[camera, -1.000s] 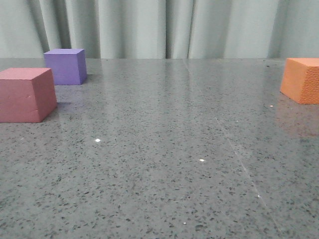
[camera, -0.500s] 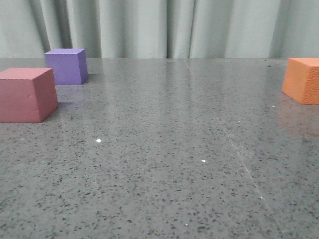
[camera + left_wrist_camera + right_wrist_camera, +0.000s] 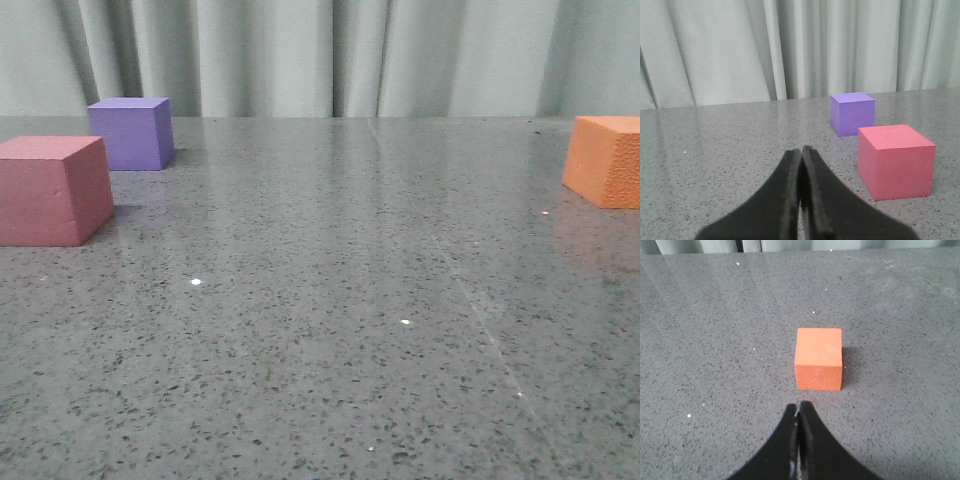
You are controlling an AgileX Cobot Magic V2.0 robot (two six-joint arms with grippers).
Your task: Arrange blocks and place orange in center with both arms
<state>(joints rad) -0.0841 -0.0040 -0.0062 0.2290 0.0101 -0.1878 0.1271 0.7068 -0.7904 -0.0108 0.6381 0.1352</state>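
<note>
The robot's right gripper will close on the orange cube and pinch it between the side [image 3: 583, 162] [image 3: 797, 358] that faces the purple cube and the opposite side.
The pinkish-red cube [image 3: 52, 190] sits at the front view's left edge, with the purple cube [image 3: 131, 132] just behind it. The orange cube [image 3: 606, 160] sits at the far right. No gripper shows in the front view. In the left wrist view my left gripper [image 3: 801, 150] is shut and empty, short of the pinkish-red cube [image 3: 895, 160] and the purple cube [image 3: 852, 113]. In the right wrist view my right gripper [image 3: 799, 406] is shut and empty, a short way from the orange cube [image 3: 819, 358].
The grey speckled table [image 3: 330, 300] stretches between the cubes. A pale curtain [image 3: 320, 55] hangs along the table's far edge.
The front view wobbled slightly and settled back. The cubes have not moved on the table.
</note>
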